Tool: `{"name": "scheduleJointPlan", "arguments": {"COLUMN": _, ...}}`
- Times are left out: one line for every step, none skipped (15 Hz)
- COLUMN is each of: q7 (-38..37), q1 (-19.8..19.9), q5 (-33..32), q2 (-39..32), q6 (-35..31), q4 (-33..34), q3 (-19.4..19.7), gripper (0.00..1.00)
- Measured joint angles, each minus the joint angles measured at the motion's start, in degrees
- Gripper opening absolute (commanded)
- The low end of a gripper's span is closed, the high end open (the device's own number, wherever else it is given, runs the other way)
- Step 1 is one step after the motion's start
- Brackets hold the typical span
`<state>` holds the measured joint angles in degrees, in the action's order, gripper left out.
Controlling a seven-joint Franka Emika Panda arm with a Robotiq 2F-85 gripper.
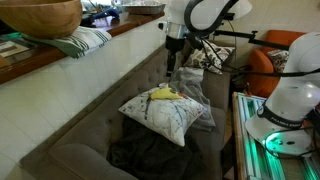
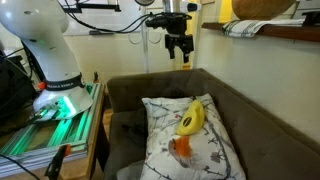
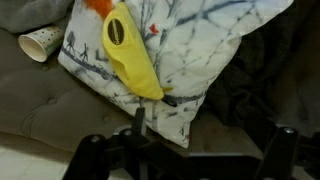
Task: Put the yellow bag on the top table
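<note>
I will next move my gripper to the yellow bag's narrow end [image 1: 155, 95] [image 3: 149, 87], away from its brown label, and close it there.
The yellow bag [image 1: 163, 94] lies on a white patterned pillow [image 1: 160, 118] on a dark couch. It shows in both exterior views [image 2: 191, 119] and in the wrist view [image 3: 130, 55]. An orange bird is printed beside it on the pillow. My gripper [image 1: 173, 68] hangs in the air above and behind the pillow, open and empty [image 2: 180, 48]. In the wrist view its two fingers stand wide apart at the lower edge [image 3: 185, 160]. The top table is a wooden ledge [image 1: 60, 52] behind the couch back [image 2: 270, 33].
A wooden bowl [image 1: 40, 15] and a striped cloth [image 1: 88, 40] rest on the ledge. A paper cup [image 3: 42, 43] lies on the couch beside the pillow. A dark cloth [image 1: 150, 155] lies in front of the pillow. The robot base [image 2: 50, 60] stands beside the couch.
</note>
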<state>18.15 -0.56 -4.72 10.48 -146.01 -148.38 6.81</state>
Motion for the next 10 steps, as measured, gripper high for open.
{"name": "scheduleJointPlan", "arguments": {"q7": -0.58, "q1": 0.50, "q5": -0.94, "q2": -0.50, "q6": -1.35, "q4": 0.14, "q3": -0.05, "gripper": 1.00}}
{"name": "scheduleJointPlan", "arguments": {"q7": -0.76, "q1": 1.15, "q5": -1.18, "q2": -1.45, "q6": -2.57, "q4": 0.30, "q3": 0.01, "gripper": 1.00}}
{"name": "scheduleJointPlan", "arguments": {"q7": -0.73, "q1": 1.88, "q5": -1.18, "q2": -2.93, "q6": -3.65, "q4": 0.65, "q3": 0.28, "gripper": 1.00}}
{"name": "scheduleJointPlan", "arguments": {"q7": -0.71, "q1": 2.74, "q5": -1.30, "q2": -5.02, "q6": -4.88, "q4": 1.24, "q3": 0.61, "gripper": 1.00}}
{"name": "scheduleJointPlan", "arguments": {"q7": -0.42, "q1": 3.56, "q5": -1.32, "q2": -7.49, "q6": -5.80, "q4": 2.01, "q3": 1.01, "gripper": 1.00}}
{"name": "scheduleJointPlan", "arguments": {"q7": 0.54, "q1": 4.29, "q5": -1.16, "q2": -10.32, "q6": -6.67, "q4": 2.98, "q3": 1.44, "gripper": 1.00}}
{"name": "scheduleJointPlan", "arguments": {"q7": 1.89, "q1": 4.98, "q5": -0.78, "q2": -13.28, "q6": -7.34, "q4": 4.09, "q3": 1.70, "gripper": 1.00}}
{"name": "scheduleJointPlan", "arguments": {"q7": 2.83, "q1": 5.71, "q5": -0.59, "q2": -16.19, "q6": -7.80, "q4": 5.36, "q3": 1.75, "gripper": 1.00}}
{"name": "scheduleJointPlan", "arguments": {"q7": 3.83, "q1": 6.42, "q5": 0.06, "q2": -19.09, "q6": -8.09, "q4": 6.75, "q3": 1.62, "gripper": 1.00}}
{"name": "scheduleJointPlan", "arguments": {"q7": 5.17, "q1": 7.21, "q5": 1.16, "q2": -21.94, "q6": -8.44, "q4": 8.23, "q3": 1.23, "gripper": 1.00}}
